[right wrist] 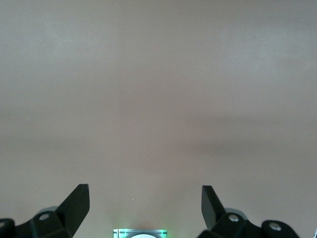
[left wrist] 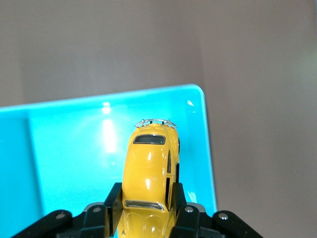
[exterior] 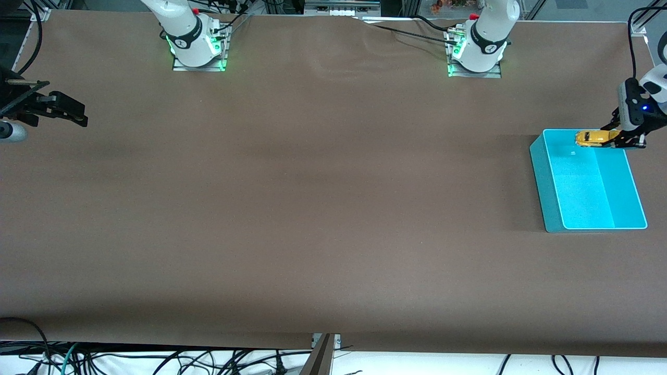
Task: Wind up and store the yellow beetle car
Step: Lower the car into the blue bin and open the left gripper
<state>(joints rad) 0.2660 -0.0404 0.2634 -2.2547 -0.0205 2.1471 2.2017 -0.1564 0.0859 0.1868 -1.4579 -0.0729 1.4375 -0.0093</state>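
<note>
The left gripper needs to release the yellow beetle car, now hanging level over the bin, on the bottom of the turquoise bin, near the corner (exterior: 566, 160) (left wrist: 151, 161) closest to the bases.
The yellow beetle car (exterior: 593, 137) (left wrist: 150, 168) hangs level over the turquoise bin (exterior: 552, 182), above the bin's end closest to the robots' bases. My left gripper (exterior: 620, 138) (left wrist: 145, 198) is shut on the car, its black fingers (left wrist: 115, 203) pressed against both sides of the body. The car's other end points out over the bin's floor (left wrist: 74, 163). My right gripper (exterior: 73, 112) (right wrist: 145, 203) waits open over bare table at the right arm's end, with nothing between its fingers (right wrist: 77, 201).
The bin stands near the table edge at the left arm's end. The brown table (exterior: 312, 208) spreads wide between the two arms. The arm bases (exterior: 198, 44) (exterior: 477, 49) stand along the table's edge farthest from the front camera.
</note>
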